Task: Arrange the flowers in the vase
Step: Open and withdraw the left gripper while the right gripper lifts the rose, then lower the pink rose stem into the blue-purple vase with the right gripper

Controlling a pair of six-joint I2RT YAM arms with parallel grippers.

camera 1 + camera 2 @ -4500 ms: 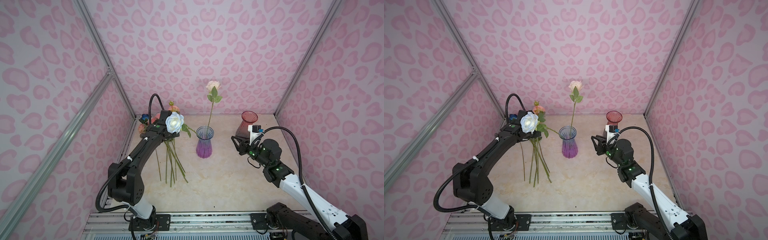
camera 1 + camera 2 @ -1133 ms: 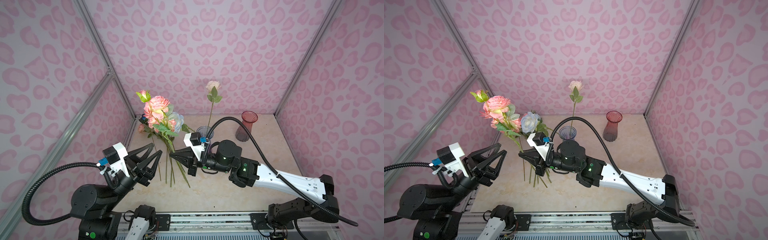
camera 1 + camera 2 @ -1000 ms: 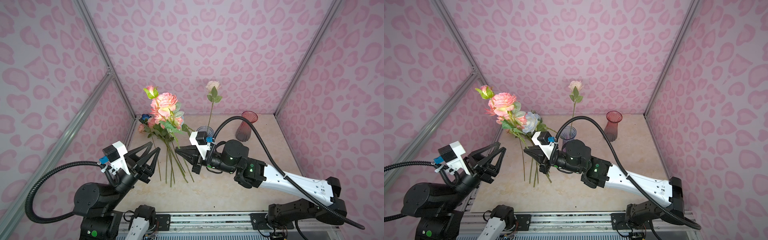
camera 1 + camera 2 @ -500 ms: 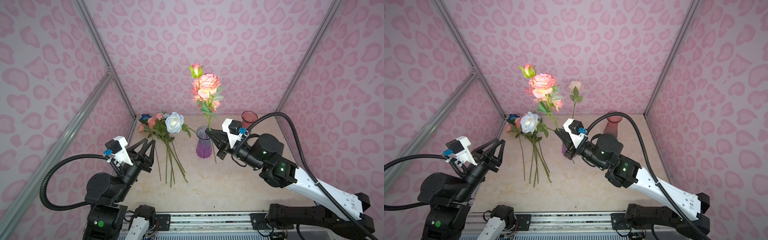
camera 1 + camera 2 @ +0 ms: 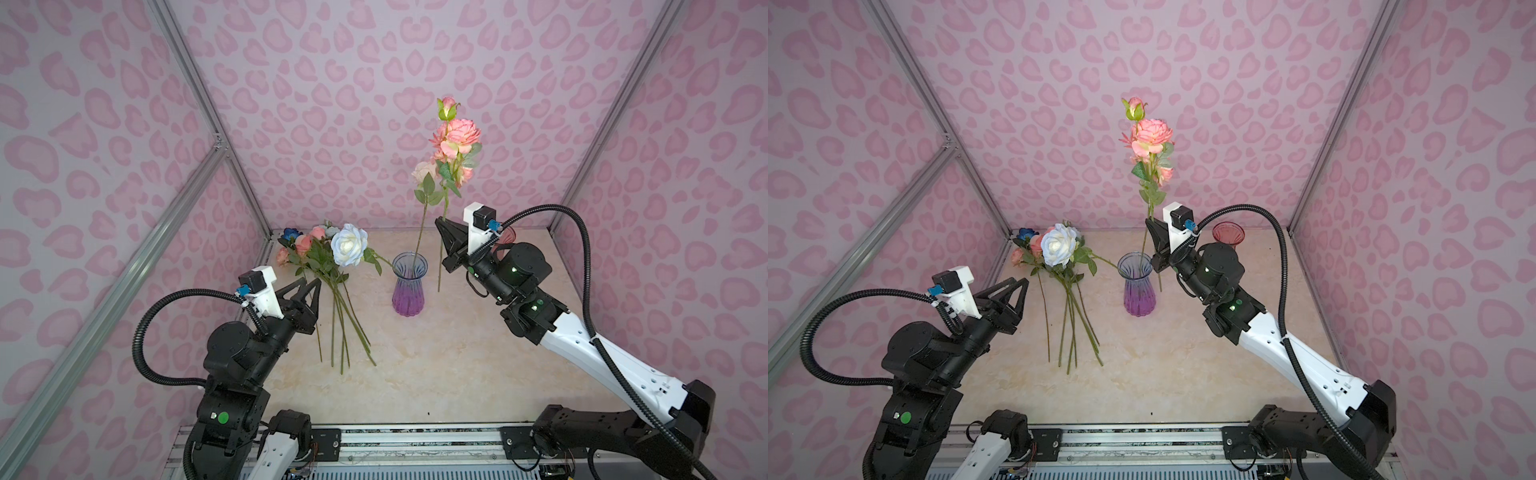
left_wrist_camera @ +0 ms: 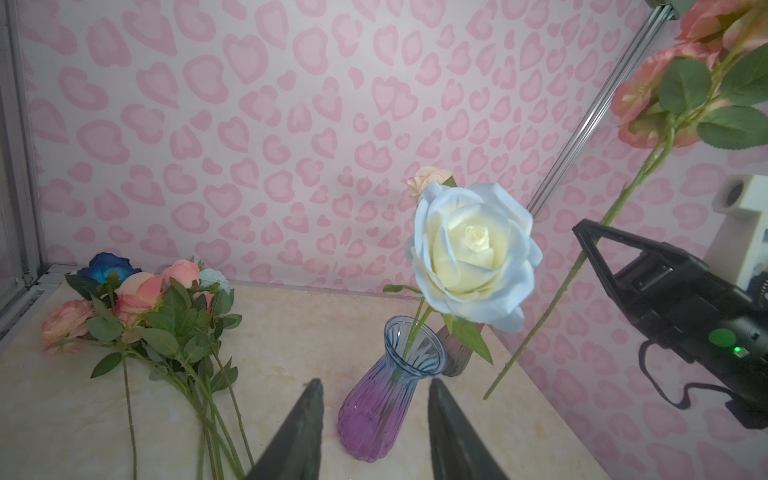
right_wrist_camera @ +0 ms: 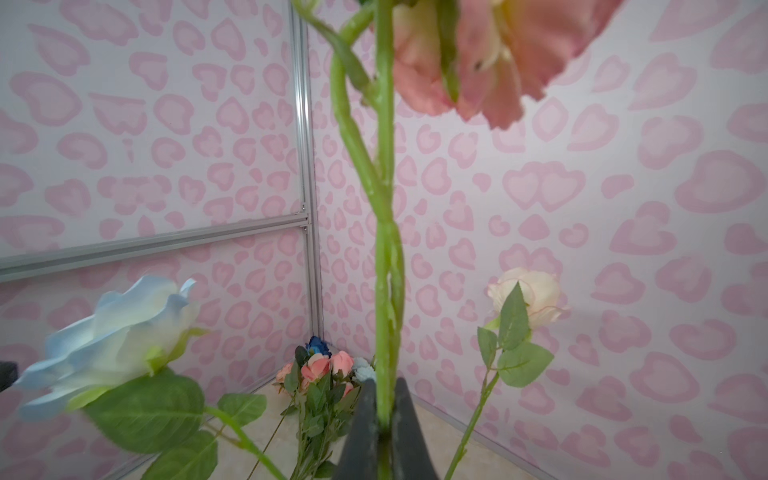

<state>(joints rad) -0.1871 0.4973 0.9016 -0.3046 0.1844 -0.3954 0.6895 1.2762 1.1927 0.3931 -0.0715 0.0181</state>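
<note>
The robot's right gripper will release the coral rose spray in the blue-to-purple vase (image 5: 406,267), between the cream and white-blue roses.
A blue-to-purple glass vase (image 5: 409,286) (image 5: 1139,286) (image 6: 386,399) stands mid-table with one cream rose (image 5: 424,172) (image 7: 530,295) and one white-blue rose in it. My right gripper (image 5: 441,222) (image 5: 1150,222) (image 7: 385,384) is shut on the green stem of a coral rose spray (image 5: 457,133) (image 5: 1152,133). It holds the spray upright just right of the vase, with the stem end low beside it. The other flowers (image 5: 320,253) (image 5: 1042,249) (image 6: 141,303) lie in a pile at the back left, with a white-blue rose (image 5: 350,245) (image 5: 1059,245) (image 6: 473,253) leaning out over them from the vase. My left gripper (image 5: 311,282) (image 5: 1021,282) (image 6: 375,382) hangs open and empty, near the pile's stems.
A red glass vase (image 5: 1228,235) (image 5: 508,243) stands at the back right, partly hidden behind my right wrist. Pink patterned walls with metal posts (image 5: 216,141) close in the table on three sides. Loose stems (image 5: 340,332) stretch from the pile toward the front.
My right gripper has carried the coral spray from above the pile on the left across to just right of the vase. The left arm has drawn back and up, and its gripper has opened.
</note>
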